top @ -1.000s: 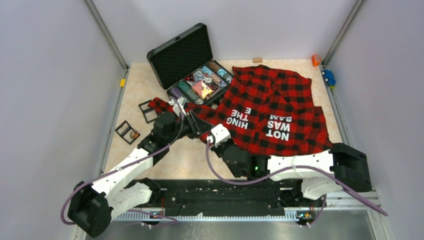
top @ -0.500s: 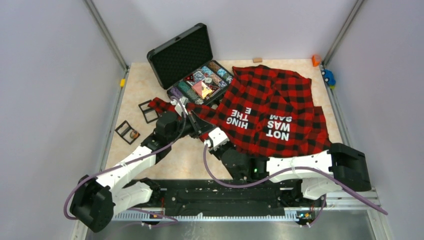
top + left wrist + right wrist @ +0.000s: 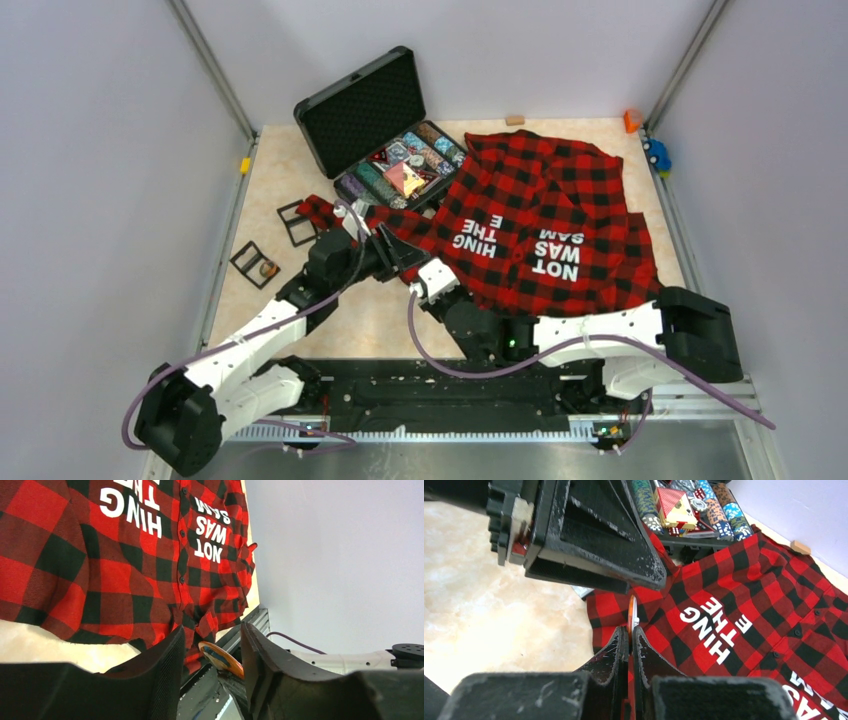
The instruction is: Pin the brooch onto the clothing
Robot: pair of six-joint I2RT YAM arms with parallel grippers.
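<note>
The brooch's white back sits in the fingers of my right gripper, so next my left gripper takes the free orange rim (image 3: 632, 602) before my right gripper takes the other side.
The clothing (image 3: 560, 220) is a red-and-black checked shirt with white lettering, spread over the right half of the table; it also fills the left wrist view (image 3: 125, 565) and the right wrist view (image 3: 744, 595). The brooch (image 3: 631, 611), a thin orange disc seen edge-on, sticks up from my right gripper (image 3: 630, 630), which is shut on it just above the shirt's near left edge. In the left wrist view the brooch (image 3: 222, 659) shows an orange and blue face between the spread jaws of my open left gripper (image 3: 212, 628). Both grippers meet at the shirt's left sleeve (image 3: 400, 250).
An open black case (image 3: 345, 105) holding coloured chips stands at the back left, touching the shirt. Two small black frames (image 3: 297, 222) (image 3: 255, 263) lie left of the arms. A wooden block (image 3: 515, 120), an orange piece (image 3: 631, 121) and a blue toy (image 3: 657, 155) sit along the far edges.
The left wrist has pulled back slightly to the left and its jaws now stand apart around the brooch. The right gripper has barely moved and still holds the brooch.
</note>
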